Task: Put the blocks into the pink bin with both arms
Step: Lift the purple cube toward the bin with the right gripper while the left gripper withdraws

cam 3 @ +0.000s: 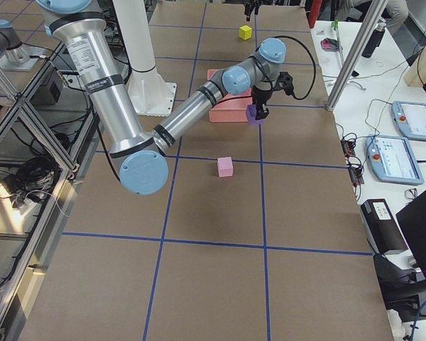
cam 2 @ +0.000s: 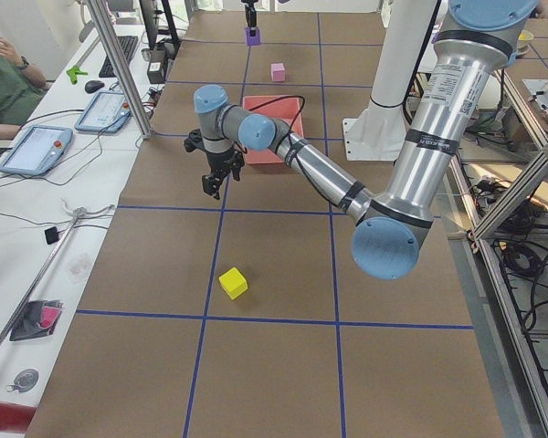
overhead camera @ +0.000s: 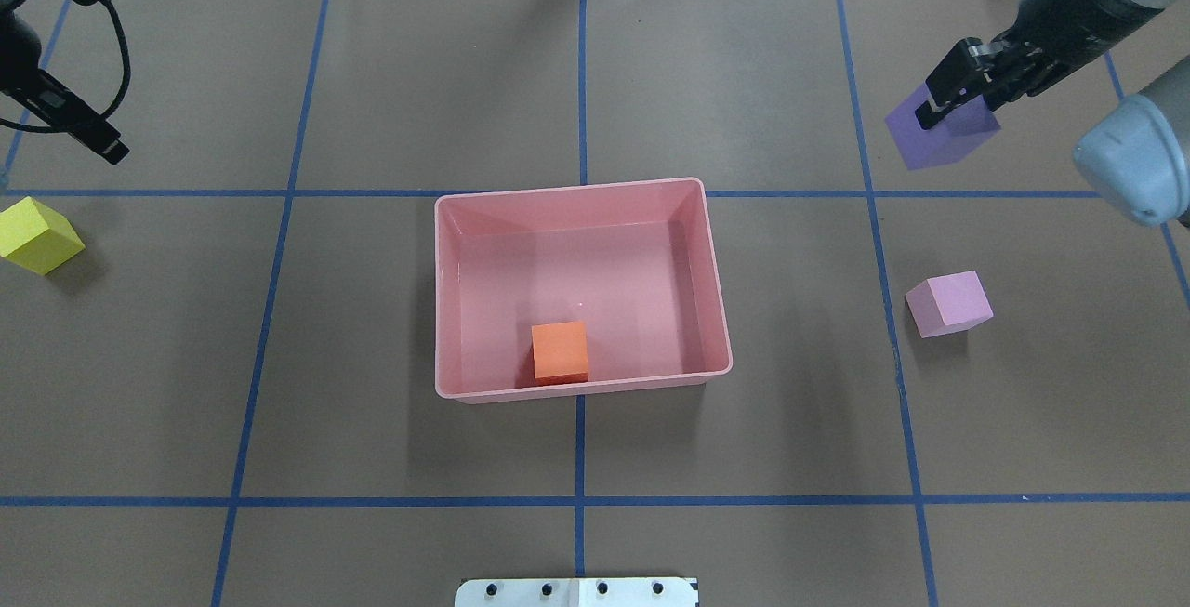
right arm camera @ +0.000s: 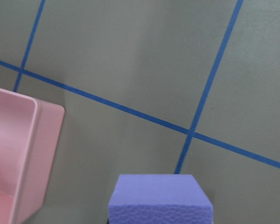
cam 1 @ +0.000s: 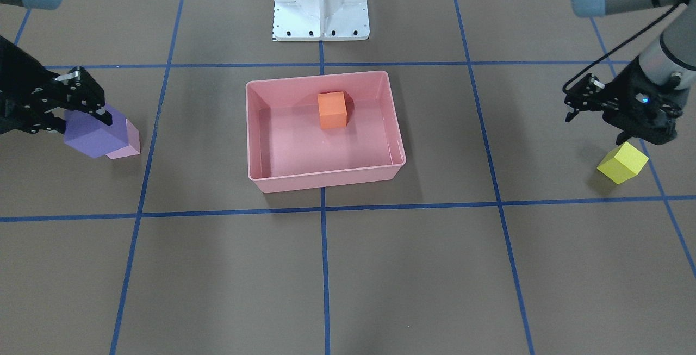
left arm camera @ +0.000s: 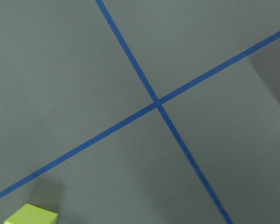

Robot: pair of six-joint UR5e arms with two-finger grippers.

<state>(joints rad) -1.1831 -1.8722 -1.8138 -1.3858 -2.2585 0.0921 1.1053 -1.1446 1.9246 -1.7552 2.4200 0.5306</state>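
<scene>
My right gripper will let go of the purple block in the pink bin (cam 1: 283, 124) (right arm camera: 7, 161), between the orange block and the nearest side.
The pink bin (overhead camera: 576, 187) stands at the table's centre with the orange block (overhead camera: 560, 353) inside, by the wall nearest the white base stand. My right gripper (overhead camera: 953, 110) is shut on the purple block (overhead camera: 941, 138) and holds it in the air to the right of the bin; the block fills the bottom of the right wrist view (right arm camera: 159, 198). The light pink block (overhead camera: 948, 303) lies on the table below it. My left gripper (overhead camera: 110, 147) is up off the table, looks open and empty. The yellow block (overhead camera: 37, 235) lies just nearer than it.
The white base stand (cam 1: 321, 1) is behind the bin. Blue tape lines (overhead camera: 581, 500) cross the brown table. A metal post (cam 2: 119, 64) and a side desk with tablets (cam 2: 36, 146) run along the far edge, and a person (cam 2: 5, 82) sits there.
</scene>
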